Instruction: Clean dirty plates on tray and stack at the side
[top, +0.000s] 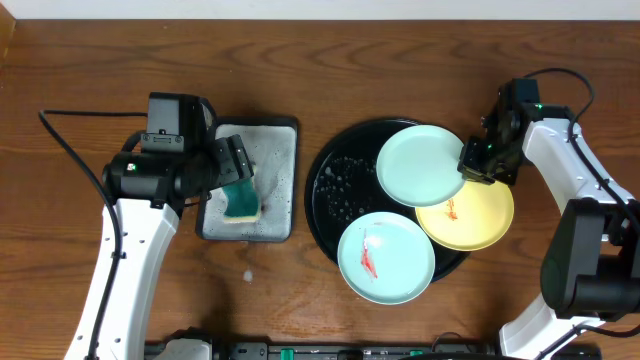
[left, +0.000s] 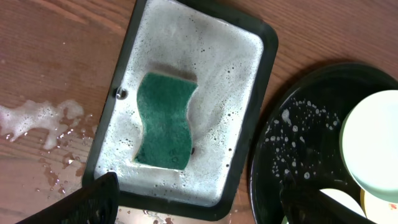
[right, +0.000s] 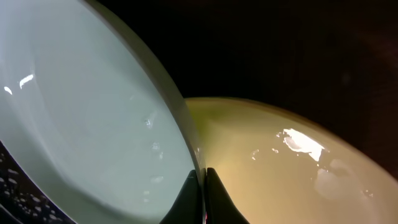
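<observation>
The clean mint-blue plate will go down from my right gripper onto the wooden table (top: 572, 179), just beyond the outer edge of the pale yellow plate.
The round black tray (top: 330, 195) holds three plates. A clean mint-blue plate (top: 418, 165) is tilted at the tray's back right, and my right gripper (top: 474, 160) is shut on its rim (right: 186, 124). Under it lies the pale yellow plate (top: 470, 220) with a red mark; it also shows in the right wrist view (right: 292, 168). A second mint-blue plate (top: 385, 257) with a red smear sits at the tray's front. My left gripper (top: 235, 170) is open and empty above the teal sponge (left: 165, 119).
The sponge (top: 240, 200) lies in a rectangular metal tray of soap foam (top: 275, 150) left of the black tray. Foam and water are spilled on the wooden table (left: 37, 118). Water drops dot the black tray (left: 298, 124).
</observation>
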